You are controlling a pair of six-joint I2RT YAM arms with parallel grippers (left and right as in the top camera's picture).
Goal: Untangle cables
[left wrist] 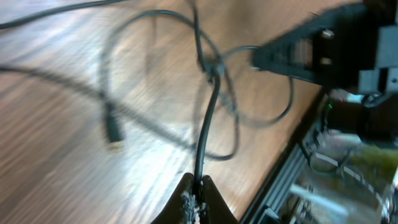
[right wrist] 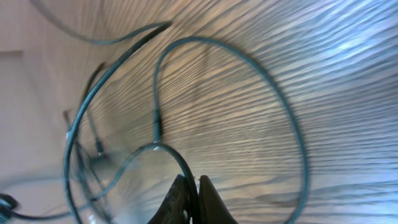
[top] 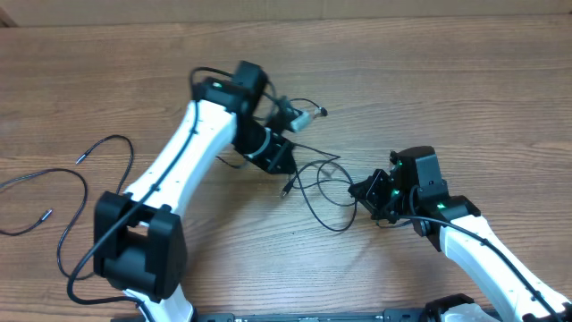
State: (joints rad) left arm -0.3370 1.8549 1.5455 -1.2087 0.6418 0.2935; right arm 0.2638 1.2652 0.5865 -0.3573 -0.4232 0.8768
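Note:
My left gripper should open, take the cable [left wrist: 237, 50] by my right gripper and lift it clear, because the cables in my grippers meet in the knot.
A tangle of thin black cables [top: 323, 183] lies in loose loops on the wooden table between my two grippers. My left gripper [top: 284, 163] is shut on one cable; in the left wrist view the cable [left wrist: 208, 112] runs from the jaws [left wrist: 198, 185] up to a knot. A small plug end [left wrist: 114, 129] lies to the left of it. My right gripper [top: 368, 192] is shut on another cable; the right wrist view shows that cable [right wrist: 177, 155] curving out of the jaws [right wrist: 194, 180] into wide loops. Two separate cables [top: 63, 188] lie at the left.
A silver-tipped plug [top: 308, 114] sticks out by the left arm's wrist. The left arm [top: 174, 170] crosses the table's left half, the right arm [top: 487, 255] the lower right corner. A metal frame edge [left wrist: 292, 162] shows in the left wrist view.

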